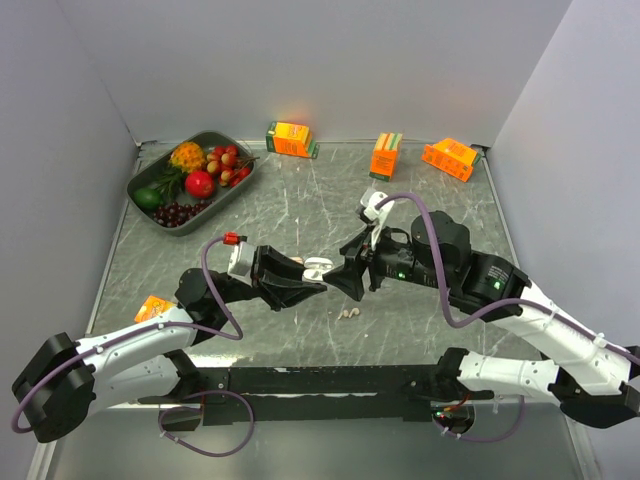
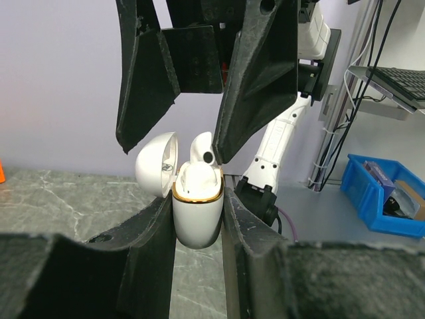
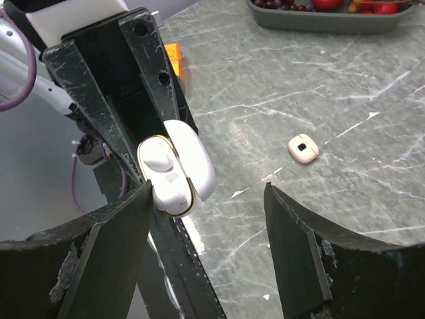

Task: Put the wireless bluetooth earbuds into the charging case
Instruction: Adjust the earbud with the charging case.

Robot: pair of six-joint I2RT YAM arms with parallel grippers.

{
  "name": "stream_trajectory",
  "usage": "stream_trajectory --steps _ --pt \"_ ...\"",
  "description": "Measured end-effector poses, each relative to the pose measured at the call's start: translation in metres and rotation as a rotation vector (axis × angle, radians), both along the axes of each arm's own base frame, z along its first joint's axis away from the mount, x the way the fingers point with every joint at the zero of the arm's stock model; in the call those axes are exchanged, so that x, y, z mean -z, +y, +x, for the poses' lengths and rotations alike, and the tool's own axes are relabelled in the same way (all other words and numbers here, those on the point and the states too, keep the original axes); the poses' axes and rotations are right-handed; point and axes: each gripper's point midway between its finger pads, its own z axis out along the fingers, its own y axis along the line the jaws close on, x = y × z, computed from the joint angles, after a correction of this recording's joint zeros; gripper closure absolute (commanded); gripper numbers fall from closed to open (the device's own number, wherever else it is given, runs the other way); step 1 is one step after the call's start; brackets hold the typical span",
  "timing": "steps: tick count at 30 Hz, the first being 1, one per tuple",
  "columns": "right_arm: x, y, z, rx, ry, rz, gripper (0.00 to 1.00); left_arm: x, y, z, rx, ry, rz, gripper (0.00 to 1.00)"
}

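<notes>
Next, I let go of the white charging case, now held upright above the table, with my left gripper on the table (image 1: pixel 313 228) well beyond where its fingertips are now, toward the juice cartons.
My left gripper (image 1: pixel 303 283) is shut on the white, gold-rimmed charging case (image 2: pixel 197 216), held upright above the table with its lid (image 2: pixel 158 165) swung open. One white earbud (image 2: pixel 201 147) stands in the case's mouth with its top sticking up. My right gripper (image 3: pixel 209 193) faces the case with its jaws wide open, one fingertip (image 3: pixel 143 199) at the case's rim (image 3: pixel 166 174). Nothing is held between its fingers. Two stubby pale-beige earbuds (image 3: pixel 303 148) lie on the table, and they show just below the grippers (image 1: pixel 348 313) in the top view.
A grey tray of fruit (image 1: pixel 140 178) stands at the back left. Orange juice cartons lie along the back wall (image 1: pixel 290 138), (image 1: pixel 385 155), (image 1: pixel 450 158), and another (image 1: pixel 153 307) sits by the left arm. Walls enclose the marbled table.
</notes>
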Motion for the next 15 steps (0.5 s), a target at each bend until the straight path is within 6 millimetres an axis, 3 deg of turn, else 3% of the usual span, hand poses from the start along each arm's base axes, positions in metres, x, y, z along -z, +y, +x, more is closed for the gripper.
stream_trajectory --steps 10,15 --pt "0.001 0.005 0.006 0.043 0.036 0.001 0.18 0.001 0.0 0.001 -0.008 -0.004 0.002 0.99" --pt "-0.02 -0.001 0.007 0.073 0.015 0.053 0.17 0.0 0.0 0.004 -0.024 -0.01 -0.001 0.99"
